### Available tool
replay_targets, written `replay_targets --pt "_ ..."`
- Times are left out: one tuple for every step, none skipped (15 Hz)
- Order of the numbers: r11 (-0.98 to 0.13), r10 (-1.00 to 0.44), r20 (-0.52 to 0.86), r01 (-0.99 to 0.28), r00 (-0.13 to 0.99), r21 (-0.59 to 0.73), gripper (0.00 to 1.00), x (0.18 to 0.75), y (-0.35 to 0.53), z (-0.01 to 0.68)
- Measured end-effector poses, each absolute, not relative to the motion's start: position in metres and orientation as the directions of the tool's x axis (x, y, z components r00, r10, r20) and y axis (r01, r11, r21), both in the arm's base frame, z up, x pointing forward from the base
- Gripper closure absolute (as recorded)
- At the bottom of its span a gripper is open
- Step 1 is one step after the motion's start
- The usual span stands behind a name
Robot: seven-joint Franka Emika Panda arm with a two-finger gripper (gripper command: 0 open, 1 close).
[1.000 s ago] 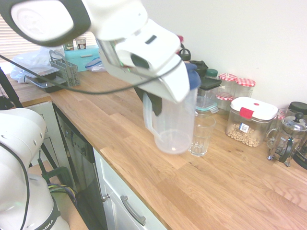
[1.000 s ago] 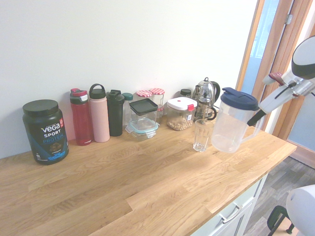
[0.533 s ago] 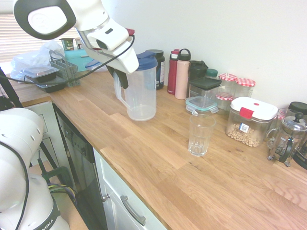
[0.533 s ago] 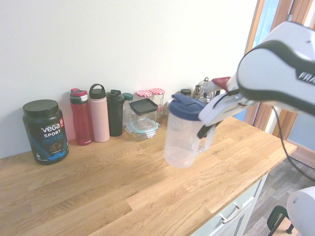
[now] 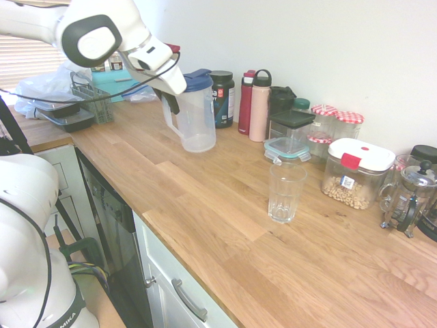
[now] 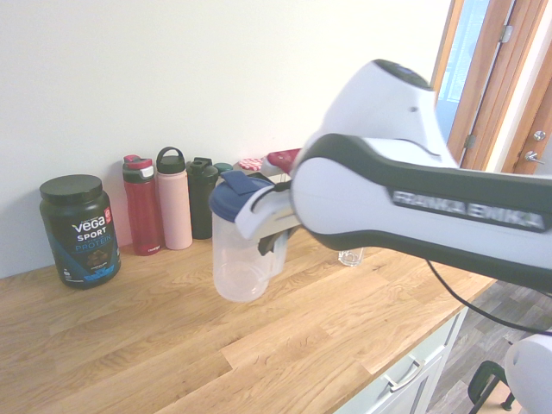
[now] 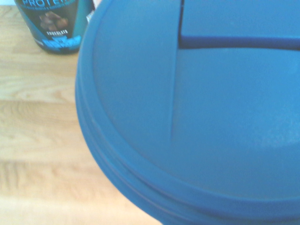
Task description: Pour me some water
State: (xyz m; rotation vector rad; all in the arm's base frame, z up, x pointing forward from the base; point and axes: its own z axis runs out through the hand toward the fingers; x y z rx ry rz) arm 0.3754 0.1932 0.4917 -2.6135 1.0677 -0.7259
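Observation:
My gripper will release the pitcher, now hanging low over the counter, onto the open wooden counter, setting it free well out (image 6: pixel 224 325) in front of the pink bottle.
A clear plastic pitcher (image 5: pixel 196 116) with a dark blue lid (image 7: pixel 197 108) hangs upright from my gripper (image 5: pixel 168 102), which is shut on its handle. The pitcher (image 6: pixel 237 250) is low over the wooden counter (image 5: pixel 205 205), well out in front of the bottles at the wall. An empty drinking glass (image 5: pixel 285 191) stands alone toward the counter's front, well apart from the pitcher. In the second exterior view my arm hides all but the base of the glass (image 6: pixel 349 257). I can make out no water level in the pitcher.
Along the wall stand a black protein tub (image 5: pixel 222 96), a red bottle (image 5: pixel 246 102), a pink bottle (image 5: pixel 259 106), storage containers (image 5: pixel 356 171) and a French press (image 5: pixel 410 195). A cutlery basket (image 5: pixel 92 102) sits at the far end.
The arm has carried the pitcher away from beside the glass, along the counter toward the protein tub and bottles. The glass has stayed put.

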Motion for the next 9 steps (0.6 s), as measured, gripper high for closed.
replay_targets --pt "-0.709 -0.705 0.360 -0.600 0.611 -0.371 1.00 0.392 0.200 0.489" --pt "-0.710 -0.704 0.357 -0.605 0.613 -0.361 1.00 0.404 0.206 0.485" --pt "-0.710 -0.704 0.351 -0.609 0.617 -0.353 1.00 0.411 0.211 0.480" --pt "-0.708 -0.706 0.341 -0.615 0.620 -0.347 1.00 0.413 0.216 0.475" --pt "-0.704 -0.710 0.327 -0.622 0.624 -0.343 1.00 0.413 0.223 0.469" --pt "-0.700 -0.714 0.312 -0.629 0.627 -0.339 1.00 0.411 0.229 0.463" --pt "-0.693 -0.721 0.298 -0.636 0.626 -0.339 1.00 0.410 0.233 0.459" --pt "-0.682 -0.730 0.285 -0.645 0.621 -0.344 1.00 0.409 0.233 0.456" --pt "-0.673 -0.739 0.278 -0.651 0.614 -0.351 1.00 0.408 0.231 0.455"
